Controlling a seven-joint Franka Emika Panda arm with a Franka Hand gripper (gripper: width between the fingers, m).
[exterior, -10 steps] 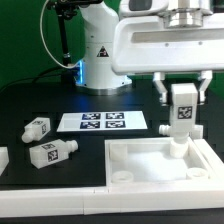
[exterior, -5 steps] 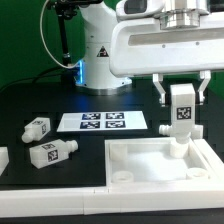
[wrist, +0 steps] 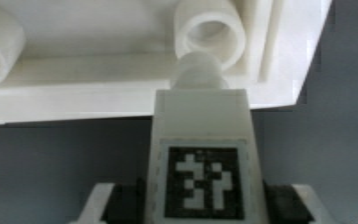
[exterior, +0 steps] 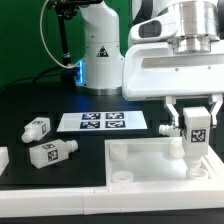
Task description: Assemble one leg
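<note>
Next, I should lower the white leg, now held upright over the tray's corner, into the tray's round corner socket [exterior: 198,173] [wrist: 208,37] just below its round end; it's too early to open my gripper.
My gripper [exterior: 196,122] is shut on a white leg [exterior: 195,131] with a black-and-white tag, held upright over the near right corner of the large white tray-like piece [exterior: 140,168]. In the wrist view the leg [wrist: 202,140] points its round end at a round corner socket [wrist: 213,35] of the tray; whether they touch I cannot tell. The fingers [wrist: 293,203] press both sides of the leg. Two more legs lie on the table at the exterior view's left, one [exterior: 37,128] farther back and one [exterior: 54,152] nearer.
The marker board [exterior: 102,122] lies flat behind the tray. A further white part [exterior: 3,160] shows at the exterior view's left edge. The robot's white base [exterior: 100,55] stands at the back.
The gripper has moved to the exterior view's right and a little lower with the leg, now over the tray's near right corner.
</note>
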